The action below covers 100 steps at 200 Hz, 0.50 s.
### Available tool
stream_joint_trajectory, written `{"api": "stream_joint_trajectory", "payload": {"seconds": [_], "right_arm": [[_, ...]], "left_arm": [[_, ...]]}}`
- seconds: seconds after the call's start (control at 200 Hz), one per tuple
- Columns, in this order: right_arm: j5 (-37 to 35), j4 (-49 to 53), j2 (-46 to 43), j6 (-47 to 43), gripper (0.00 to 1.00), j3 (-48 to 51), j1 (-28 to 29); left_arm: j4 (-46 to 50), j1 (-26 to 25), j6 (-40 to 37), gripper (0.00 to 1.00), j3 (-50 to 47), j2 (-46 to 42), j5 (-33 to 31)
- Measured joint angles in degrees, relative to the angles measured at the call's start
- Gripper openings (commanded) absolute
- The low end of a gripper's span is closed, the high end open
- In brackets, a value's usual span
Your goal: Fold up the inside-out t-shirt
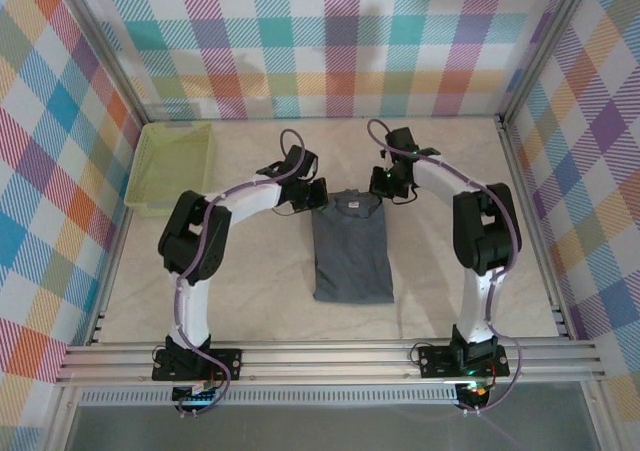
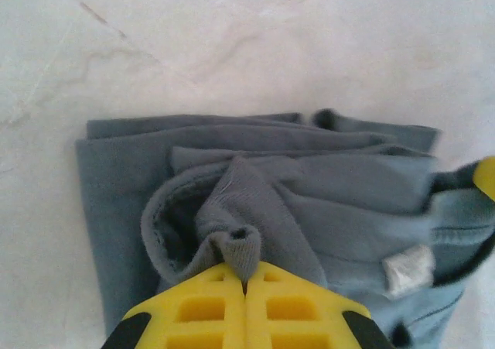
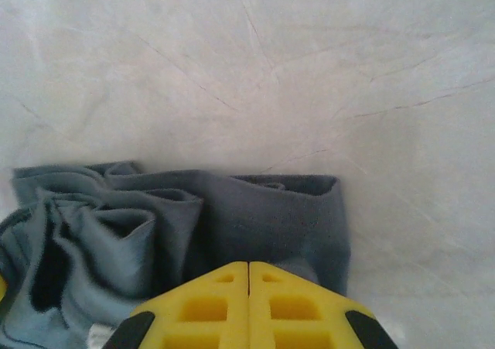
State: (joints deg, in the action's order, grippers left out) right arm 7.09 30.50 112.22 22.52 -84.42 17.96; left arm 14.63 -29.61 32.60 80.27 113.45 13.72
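My right gripper's fingers meet over the t-shirt's far corner with the cloth under them, so I should open them and pinch a fold there (image 3: pixel 300 268) before I lift the t-shirt.
The inside-out t-shirt (image 1: pixel 352 246), plain slate-grey cloth, lies in the middle of the table as a narrow lengthwise strip with its collar end at the far side. My left gripper (image 1: pixel 318 196) sits at the far left corner of that end. In the left wrist view its yellow fingers (image 2: pixel 201 310) are shut, with a raised pinch of the t-shirt (image 2: pixel 309 186) caught between the tips. My right gripper (image 1: pixel 383 183) is at the far right corner. Its yellow fingers (image 3: pixel 294 310) are shut on the folded edge of the t-shirt (image 3: pixel 263 217), and the cloth bunches towards them.
A lime-green mesh basket (image 1: pixel 172 166) stands at the far left of the table, apart from the shirt. A white label (image 2: pixel 407 270) shows on the cloth near the collar. Bare marbled tabletop (image 1: pixel 250 291) surrounds the shirt, and checked walls close in the back and sides.
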Motion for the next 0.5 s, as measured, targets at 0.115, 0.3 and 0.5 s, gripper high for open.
{"api": "stream_joint_trajectory", "payload": {"seconds": [0.115, 0.3, 0.5], "right_arm": [[-1.51, 0.04, -6.38, -0.11, 0.0, 1.36, 0.0], [-2.58, -0.98, -10.82, -0.15, 0.0, 0.92, 0.0], [-2.32, -1.4, -1.84, -1.01, 0.0, -2.51, 0.0]], "left_arm": [[-7.19, 0.94, 1.81, 0.0, -6.1, -7.06, 2.38], [-13.84, 4.52, 4.13, 0.0, -9.22, -8.28, 3.85], [-15.06, 7.17, 5.97, 0.09, -9.49, -0.48, 3.78]]}}
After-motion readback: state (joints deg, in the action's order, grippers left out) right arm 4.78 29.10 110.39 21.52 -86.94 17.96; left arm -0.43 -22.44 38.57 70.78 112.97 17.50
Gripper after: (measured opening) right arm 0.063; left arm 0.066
